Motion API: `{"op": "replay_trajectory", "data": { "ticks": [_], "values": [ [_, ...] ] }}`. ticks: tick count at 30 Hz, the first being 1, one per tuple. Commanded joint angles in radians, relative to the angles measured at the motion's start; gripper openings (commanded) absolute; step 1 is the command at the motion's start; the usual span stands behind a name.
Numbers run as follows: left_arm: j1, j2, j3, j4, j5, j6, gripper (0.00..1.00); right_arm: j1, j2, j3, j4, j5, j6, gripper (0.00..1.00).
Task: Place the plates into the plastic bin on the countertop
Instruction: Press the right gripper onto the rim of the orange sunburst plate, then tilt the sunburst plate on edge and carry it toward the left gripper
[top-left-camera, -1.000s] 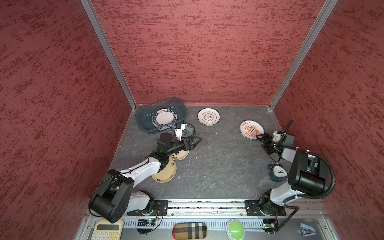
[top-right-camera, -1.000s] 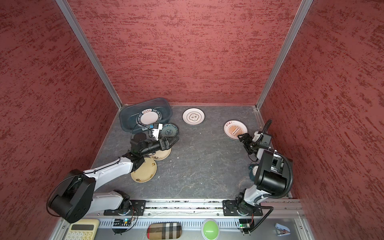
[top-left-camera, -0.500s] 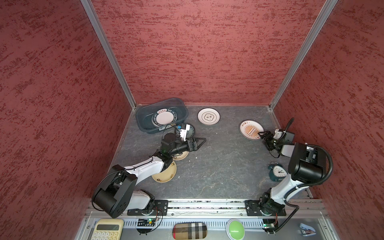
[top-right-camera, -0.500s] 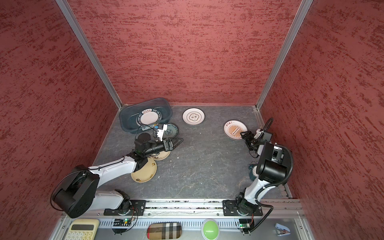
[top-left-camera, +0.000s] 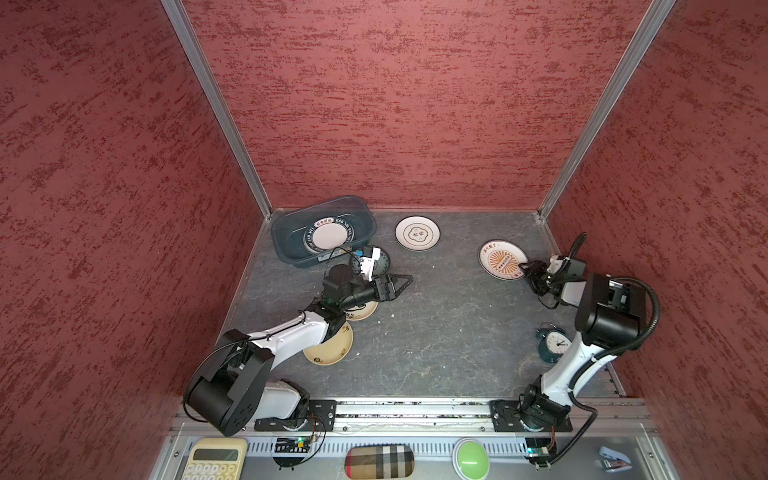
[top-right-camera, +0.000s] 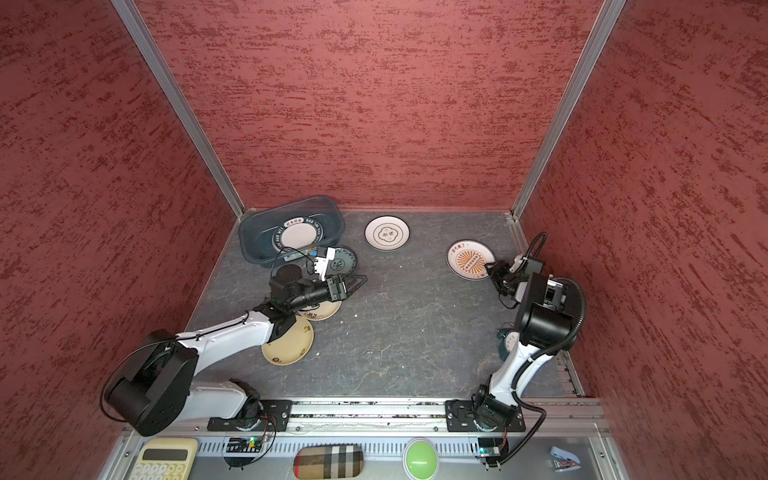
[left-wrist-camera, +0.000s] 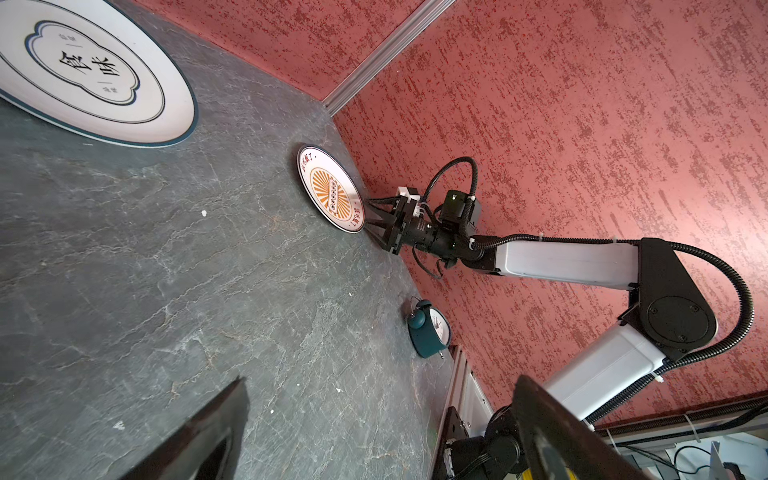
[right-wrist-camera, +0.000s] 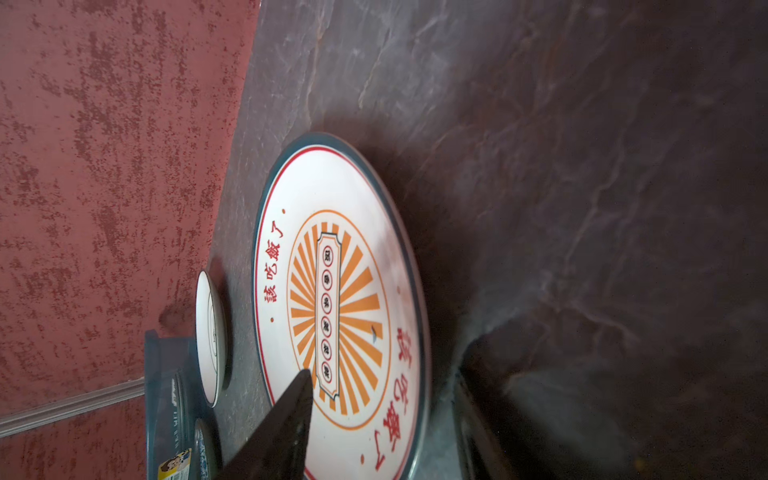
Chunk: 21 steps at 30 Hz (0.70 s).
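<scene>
My left gripper is going to close on the orange sunburst plate's rim (left-wrist-camera: 301, 171), on the side opposite my right gripper, to take over the plate.
The plastic bin (top-left-camera: 282, 245) sits at the back left of the countertop (top-left-camera: 436, 332) with a white, dark-rimmed plate (top-left-camera: 328, 235) inside. The orange sunburst plate (top-left-camera: 500, 259) lies at the right. My right gripper (top-left-camera: 527, 270) straddles its near rim, one finger over the plate face (right-wrist-camera: 332, 270) and one under the edge, with the jaws still apart. My left gripper (top-left-camera: 405, 280) hovers open and empty over the counter. A white plate (top-left-camera: 417, 233), a teal-patterned plate (top-left-camera: 380, 262) and two cream-yellow plates (top-left-camera: 328, 351) (top-left-camera: 365, 309) lie on the counter.
A teal alarm clock (top-left-camera: 550, 343) stands near the right arm's base. Red walls close in the back and both sides. In front of the metal rail (top-left-camera: 415, 409) lie a calculator (top-left-camera: 214, 459), a plaid case (top-left-camera: 379, 461) and a green button (top-left-camera: 471, 459).
The right gripper's jaws have narrowed around the sunburst plate's rim. The left gripper has drifted a little to the right, away from the bin, still open.
</scene>
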Motion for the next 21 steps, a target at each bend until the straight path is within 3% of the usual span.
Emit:
{"op": "replay_trajectory", "data": {
  "ticks": [1,15,21],
  "values": [
    [0.001,-0.002,0.022,-0.016,-0.010,0.022,0.99,-0.002,0.026,0.022,0.033,0.022,0.011,0.52],
    [0.001,0.015,0.027,-0.012,0.003,0.014,1.00,0.000,0.094,0.052,0.039,0.037,0.016,0.36],
    [0.001,0.016,0.024,-0.012,0.008,0.013,0.99,0.000,0.100,0.061,0.032,0.036,0.016,0.19]
  ]
}}
